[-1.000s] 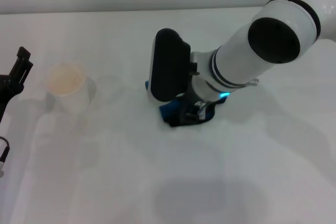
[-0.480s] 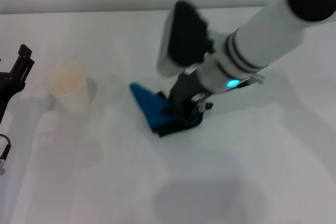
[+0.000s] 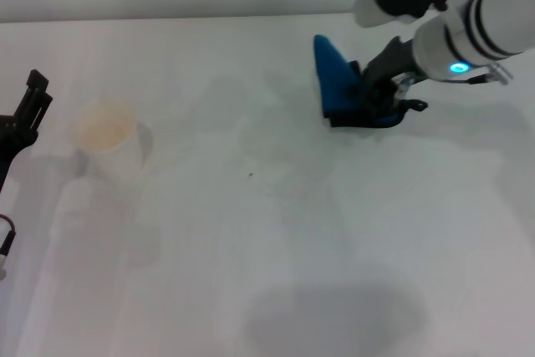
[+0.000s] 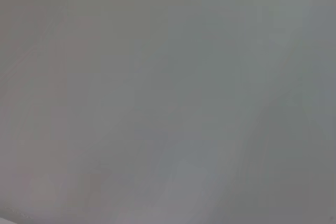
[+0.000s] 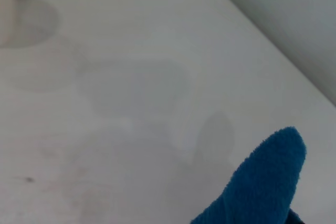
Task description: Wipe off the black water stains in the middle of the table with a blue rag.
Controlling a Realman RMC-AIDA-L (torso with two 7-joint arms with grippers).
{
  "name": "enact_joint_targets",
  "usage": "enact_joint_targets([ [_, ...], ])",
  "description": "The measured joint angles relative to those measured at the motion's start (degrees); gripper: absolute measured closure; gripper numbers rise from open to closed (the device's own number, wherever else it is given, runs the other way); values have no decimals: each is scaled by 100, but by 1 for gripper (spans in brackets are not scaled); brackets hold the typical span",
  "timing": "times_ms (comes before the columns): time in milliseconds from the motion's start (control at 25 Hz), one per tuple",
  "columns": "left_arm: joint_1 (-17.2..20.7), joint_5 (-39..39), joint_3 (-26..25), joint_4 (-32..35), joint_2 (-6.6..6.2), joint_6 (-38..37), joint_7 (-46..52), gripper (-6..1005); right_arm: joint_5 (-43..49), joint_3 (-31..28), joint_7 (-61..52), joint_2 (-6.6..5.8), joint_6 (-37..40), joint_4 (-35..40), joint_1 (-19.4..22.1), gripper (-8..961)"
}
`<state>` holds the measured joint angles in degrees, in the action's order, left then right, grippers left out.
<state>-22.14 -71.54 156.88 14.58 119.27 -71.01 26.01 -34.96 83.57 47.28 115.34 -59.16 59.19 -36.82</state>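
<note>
My right gripper will let go of the blue rag on the bare white table (image 3: pixel 375 129) just below that gripper's fingers, past the dark speck.
My right gripper (image 3: pixel 374 98) is shut on the blue rag (image 3: pixel 336 83) and holds it over the far right part of the white table (image 3: pixel 276 273). The rag's free end sticks up to the left of the fingers; it also shows in the right wrist view (image 5: pixel 262 187). No glossy black blot shows on the table. Only a tiny dark speck (image 3: pixel 250 175) and faint smears (image 5: pixel 47 156) lie at the middle. My left gripper (image 3: pixel 25 114) stays parked at the table's left edge.
A white paper cup (image 3: pixel 107 136) stands at the left, near the left gripper. The table's far edge runs just behind the right arm (image 3: pixel 485 22).
My right gripper has lifted and swung from the table's middle to the far right, carrying the blue rag. The spot it covered now shows only a speck. The left arm has not moved.
</note>
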Motion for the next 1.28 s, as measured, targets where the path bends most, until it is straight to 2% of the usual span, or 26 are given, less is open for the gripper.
enact_joint_targets([
  [320, 18, -8, 0, -2, 0, -15, 0, 122, 491, -460, -470, -11, -177, -35, 120, 826],
  [640, 23, -14, -121, 3, -4, -61, 99, 122, 406, -455, -639, 29, -147, -182, 158, 827],
  [800, 35, -19, -164, -44, -6, -124, 375, 122, 15, -424, -608, 24, -70, -137, 215, 828],
  [1040, 50, -18, -164, -61, -9, -133, 447, 122, -242, -464, -569, 2, 67, -37, 256, 645],
  [1120, 78, -18, -163, -61, -9, -134, 448, 122, -326, -543, -566, 6, 177, 117, 325, 395],
  [1280, 101, 1, -160, -61, -9, -134, 449, 123, -1004, -850, -488, -4, 720, 602, 708, 309],
])
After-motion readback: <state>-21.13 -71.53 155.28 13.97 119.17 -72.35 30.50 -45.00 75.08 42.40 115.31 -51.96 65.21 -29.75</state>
